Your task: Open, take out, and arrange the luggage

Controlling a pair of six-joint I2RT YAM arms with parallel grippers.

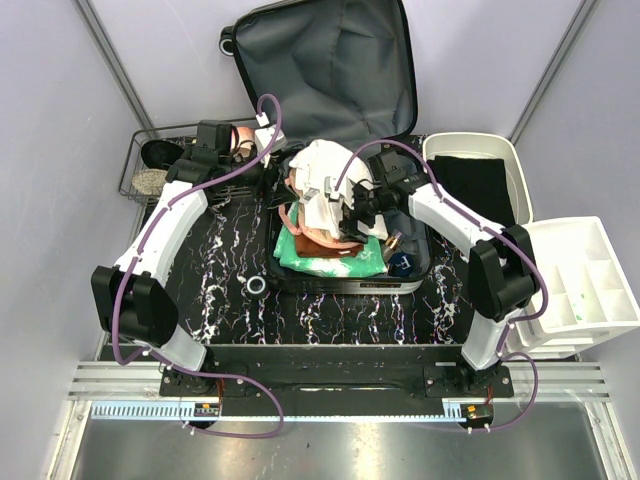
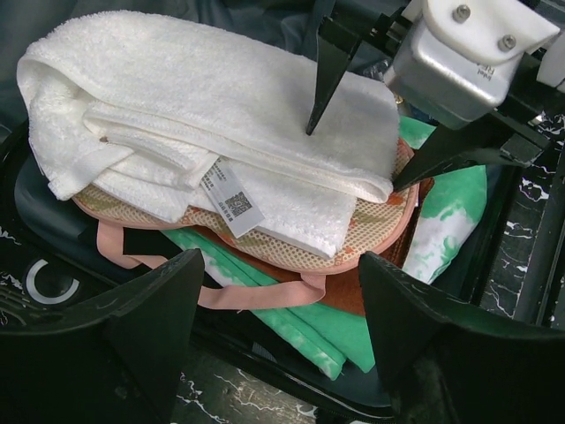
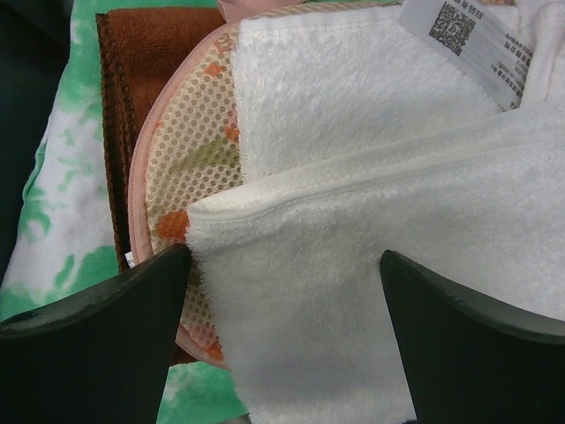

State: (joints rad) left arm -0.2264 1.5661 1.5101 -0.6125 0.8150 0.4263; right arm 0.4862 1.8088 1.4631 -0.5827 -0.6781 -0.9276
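I have one finger of my right gripper past the white towel's corner, over the pink mesh pouch, so I should shift inward and pinch the towel's top (image 3: 349, 225) first.
The luggage (image 1: 320, 60) lies open, grey-lined lid tipped back, its lower half (image 1: 340, 286) packed with clothes. On top of the pile rests a folded white towel (image 2: 203, 97) with a paper tag. Under it are a pink mesh pouch (image 3: 190, 150), a brown cloth (image 3: 132, 53) and a green-white cloth (image 2: 327, 322). My right gripper (image 3: 284, 256) hangs open over the towel (image 3: 371, 177), one finger on each side of its end. My left gripper (image 2: 281, 265) is open and empty at the case's left rim, level with the pile. In the top view the right gripper (image 1: 345, 205) is over the towel (image 1: 320, 165) and the left gripper (image 1: 272, 170) beside it.
A black wire basket (image 1: 150, 165) with shoes stands left of the case. A white bin (image 1: 505, 160) holding something black and a divided white bin (image 1: 590, 280) stand on the right. A small ring (image 1: 256, 287) lies on the marbled black table. A dark bottle (image 1: 402, 262) sits in the case's right corner.
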